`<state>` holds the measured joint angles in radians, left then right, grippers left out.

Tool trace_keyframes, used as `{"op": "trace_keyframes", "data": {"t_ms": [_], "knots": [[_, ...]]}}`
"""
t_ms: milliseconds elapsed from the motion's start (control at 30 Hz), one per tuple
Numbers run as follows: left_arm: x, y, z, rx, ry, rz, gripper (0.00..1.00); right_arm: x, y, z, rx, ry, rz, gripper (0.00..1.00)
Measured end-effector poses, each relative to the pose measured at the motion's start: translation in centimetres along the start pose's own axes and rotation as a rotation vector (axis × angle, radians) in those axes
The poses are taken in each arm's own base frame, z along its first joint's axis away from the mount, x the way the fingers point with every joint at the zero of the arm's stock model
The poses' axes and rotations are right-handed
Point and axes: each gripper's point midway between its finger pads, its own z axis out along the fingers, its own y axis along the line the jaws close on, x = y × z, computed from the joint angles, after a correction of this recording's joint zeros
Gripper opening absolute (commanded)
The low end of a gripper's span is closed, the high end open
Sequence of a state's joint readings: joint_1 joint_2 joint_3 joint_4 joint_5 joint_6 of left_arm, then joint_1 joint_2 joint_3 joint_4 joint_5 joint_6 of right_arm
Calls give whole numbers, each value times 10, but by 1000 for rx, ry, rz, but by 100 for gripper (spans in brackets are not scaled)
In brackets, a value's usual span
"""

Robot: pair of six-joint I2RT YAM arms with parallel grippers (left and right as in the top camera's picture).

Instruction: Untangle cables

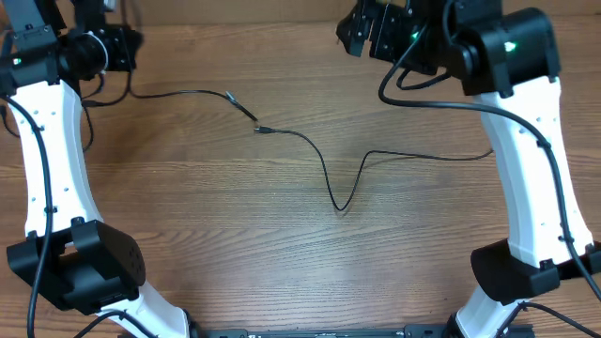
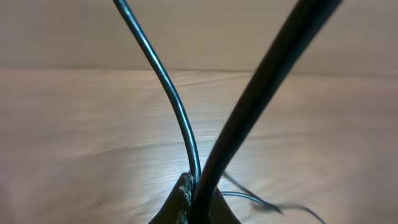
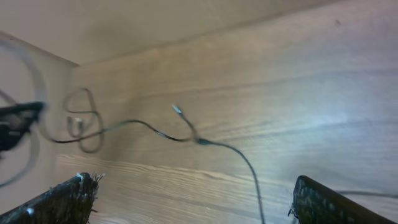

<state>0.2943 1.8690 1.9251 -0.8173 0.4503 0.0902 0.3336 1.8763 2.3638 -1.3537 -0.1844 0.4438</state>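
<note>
My left gripper is to let go of the cable on the wooden table [image 1: 49, 225] under its white arm link, close to the black elbow joint.
Three thin black cables lie on the wooden table. One cable [image 1: 183, 93] runs from the left arm toward the middle, and its plug end [image 1: 254, 118] lies near the plug of the second cable [image 1: 329, 178], which dips in a V and runs off right. My left gripper [image 1: 130, 45] is at the far left. In the left wrist view it [image 2: 193, 186] is shut on a thin cable [image 2: 177, 106] that rises out of its tips, and a thicker black cord [image 2: 261, 81] crosses in front. My right gripper [image 1: 352, 33] [image 3: 196, 199] hangs open and holds nothing, behind and to the right of the two separate plugs.
The white arm links stand along the left [image 1: 42, 169] and right [image 1: 535, 178] sides. Thick black arm wires [image 1: 423, 94] hang near the right wrist. A loose loop of cable [image 3: 87, 118] shows at the left of the right wrist view.
</note>
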Motion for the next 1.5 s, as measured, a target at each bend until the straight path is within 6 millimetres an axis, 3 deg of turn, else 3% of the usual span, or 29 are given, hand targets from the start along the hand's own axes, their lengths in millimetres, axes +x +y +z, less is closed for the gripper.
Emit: {"op": "trace_keyframes", "data": {"t_ms": [200,367,467,633,733,867,1067,1333,1500], "knots": [[19,36,-17,-254,72,-123,4,24,-28,33,89,94,24,100],[8,32,-58,-353,20,-119,4,43,-45,58,129,155,37,100],[-14,15,-110,-390,-97,-96,4,54,-55,70,151,189,45,100],[-38,-16,-221,-492,-315,-83,4,66,-66,83,174,222,52,100],[-26,-23,-283,-604,-389,-110,4,74,-71,89,187,244,56,100],[5,-17,-327,-757,-387,-175,4,79,-75,91,195,259,59,100],[45,4,-341,-934,-279,-288,4,80,-76,91,199,265,60,100],[59,43,-347,-1108,-268,-458,4,95,-83,85,229,331,45,100],[73,78,-349,-1143,-279,-577,4,101,-85,82,238,355,33,100]]}}
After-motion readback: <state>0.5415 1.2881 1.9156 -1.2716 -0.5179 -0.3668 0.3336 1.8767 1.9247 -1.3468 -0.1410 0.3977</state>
